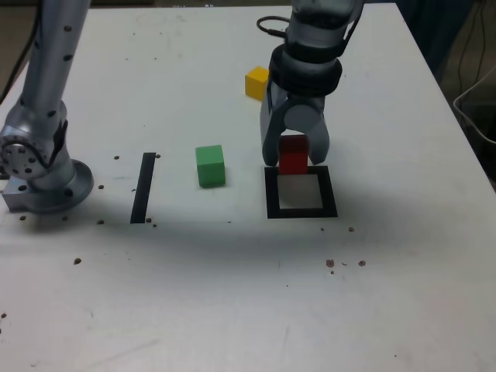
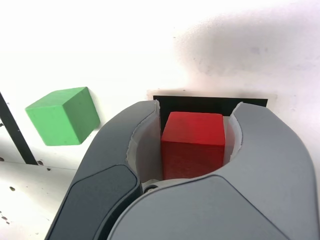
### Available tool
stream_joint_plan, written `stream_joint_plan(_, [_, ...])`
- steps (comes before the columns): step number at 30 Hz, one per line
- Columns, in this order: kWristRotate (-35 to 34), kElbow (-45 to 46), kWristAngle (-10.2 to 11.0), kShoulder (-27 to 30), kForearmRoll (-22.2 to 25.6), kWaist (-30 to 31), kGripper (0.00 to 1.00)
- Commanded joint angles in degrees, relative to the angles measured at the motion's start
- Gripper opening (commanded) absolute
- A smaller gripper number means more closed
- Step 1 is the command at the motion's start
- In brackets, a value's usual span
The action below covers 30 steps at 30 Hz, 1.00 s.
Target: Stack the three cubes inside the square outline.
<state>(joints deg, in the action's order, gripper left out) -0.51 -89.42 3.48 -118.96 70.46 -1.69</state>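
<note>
The red cube, now at the outline's far edge, will be released by my gripper on the outline's white centre (image 1: 294,187), against the black bar nearest the green cube.
My gripper (image 1: 294,159) is shut on the red cube (image 1: 293,153), which sits between the two grey fingers (image 2: 127,145) in the wrist view (image 2: 192,142). The cube hangs at the far edge of the square outline (image 1: 301,211), a black tape frame with a white centre; whether it touches the table I cannot tell. Only the frame's far bar (image 2: 210,101) shows in the wrist view. The green cube (image 1: 210,166) (image 2: 62,116) rests on the table to the exterior view's left of the outline. Behind the gripper lies the yellow cube (image 1: 256,82), partly hidden by it.
A straight black tape strip (image 1: 143,187) lies at the exterior view's left of the green cube. The arm's base (image 1: 43,174) stands at the table's left edge. Small dark specks dot the white tabletop (image 1: 232,294). A white cable (image 1: 477,108) hangs past the right edge.
</note>
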Motion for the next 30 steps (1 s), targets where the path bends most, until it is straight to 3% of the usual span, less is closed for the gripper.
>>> stream_joint_plan(1, [-0.2,-0.4,0.0,-0.3,0.2,0.3,0.3])
stream_joint_plan(15, [-1.5,0.4,-1.6,-1.0,-0.1,2.6,0.32])
stream_joint_plan(21, [-1.5,0.3,-1.8,-2.5,0.0,2.6,0.47])
stream_joint_plan(30, [-1.4,-0.1,-2.1,-3.3,-0.1,2.6,0.6])
